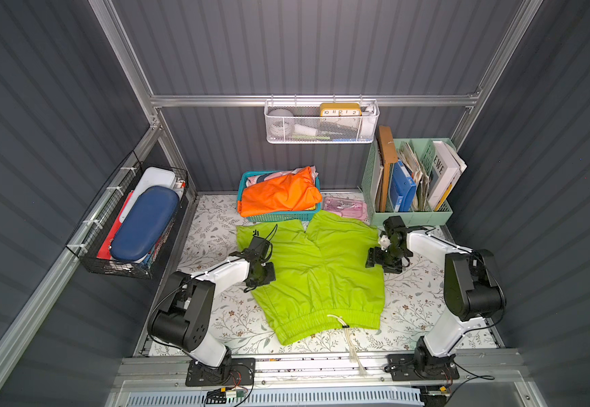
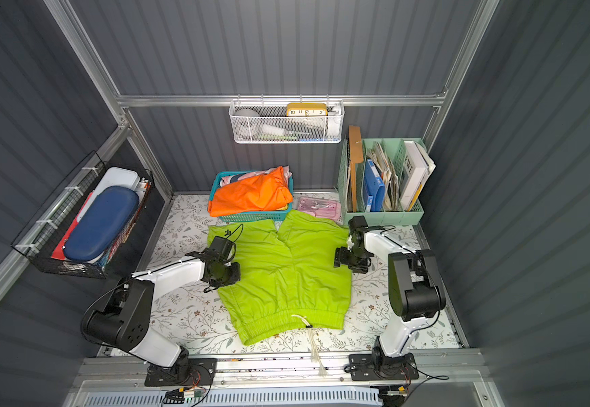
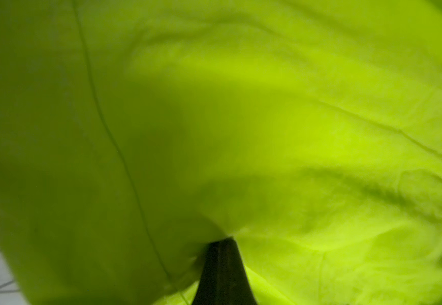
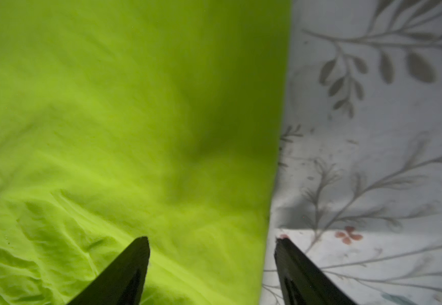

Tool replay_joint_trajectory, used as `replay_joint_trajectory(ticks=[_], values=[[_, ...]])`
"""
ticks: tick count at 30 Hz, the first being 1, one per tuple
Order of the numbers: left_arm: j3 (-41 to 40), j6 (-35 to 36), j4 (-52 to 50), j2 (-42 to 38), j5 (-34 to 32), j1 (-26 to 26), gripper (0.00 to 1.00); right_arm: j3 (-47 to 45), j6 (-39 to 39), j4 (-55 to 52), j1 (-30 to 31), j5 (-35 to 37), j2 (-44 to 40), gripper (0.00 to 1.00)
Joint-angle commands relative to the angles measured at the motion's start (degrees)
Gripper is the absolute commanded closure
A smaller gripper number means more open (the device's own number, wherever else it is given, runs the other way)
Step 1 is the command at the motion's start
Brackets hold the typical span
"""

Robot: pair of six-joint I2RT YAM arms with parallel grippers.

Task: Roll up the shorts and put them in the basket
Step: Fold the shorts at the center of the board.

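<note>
The shorts' leg is on the side by the mint file organizer. My right gripper will close on the outer edge of the shorts' leg (image 1: 380,248) (image 4: 280,132), near its hem.
The lime-green shorts (image 1: 321,275) (image 2: 286,275) lie flat on the floral table cover, leg hems toward the back. The gathered waistband (image 1: 321,317) is toward the front, and the cream drawstring (image 1: 348,338) trails over the front edge. A small black mark (image 1: 255,233) sits near the left hem. My left gripper (image 1: 260,282) (image 3: 221,248) is at the shorts' left edge, shut on a pinch of the green fabric. My right gripper (image 1: 380,262) (image 4: 212,243) is open over the right edge. One of its fingers is above the fabric and one above the table cover.
A teal basket (image 1: 279,215) with an orange garment (image 1: 279,195) stands just behind the shorts, beside a pink case (image 1: 344,206). A mint file organizer (image 1: 410,215) is at the back right. A black wire basket (image 1: 128,225) hangs on the left wall, a white mesh one (image 1: 321,130) on the back wall.
</note>
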Motion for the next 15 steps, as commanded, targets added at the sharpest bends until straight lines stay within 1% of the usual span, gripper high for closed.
replay_joint_trajectory(ticks=[1, 5, 6, 8, 9, 10, 12, 13, 15], values=[[1.75, 3.59, -4.05, 2.48, -4.85, 1.38, 1.00, 1.17, 1.58, -0.10, 0.94, -4.05, 1.63, 0.20], [5.36, 5.42, -1.47, 1.93, -2.91, 1.57, 1.00, 1.31, 2.57, 0.40, 1.06, -1.72, 0.82, 0.20], [6.20, 7.35, 0.00, 1.00, -1.53, 1.48, 1.00, 1.46, 2.61, 0.47, 0.96, -1.31, 0.05, 0.20], [7.62, 11.69, 3.07, -2.20, 2.19, 1.40, 1.00, 2.04, 2.59, 0.56, 0.78, 1.81, -1.40, 0.18], [8.24, 14.77, 4.43, -4.26, 4.05, 1.39, 0.97, 2.51, 2.57, 0.48, 0.53, 2.86, -2.17, 0.17], [9.27, 16.85, 5.50, -5.78, 5.55, 1.23, 0.84, 3.00, 2.44, 0.49, 0.30, 3.90, -2.88, 0.16], [12.40, 21.60, 6.09, -8.19, 9.18, 0.56, 0.45, 4.09, 2.16, 0.59, -0.72, 6.02, -4.16, 0.14], [14.11, 23.03, 5.62, -8.67, 10.59, -0.11, 0.34, 4.53, 2.05, 0.70, -1.38, 6.57, -4.52, 0.13], [17.73, 26.64, 4.27, -8.94, 13.79, -2.94, 0.19, 5.70, 1.84, 0.71, -3.19, 6.50, -4.43, 0.11]])
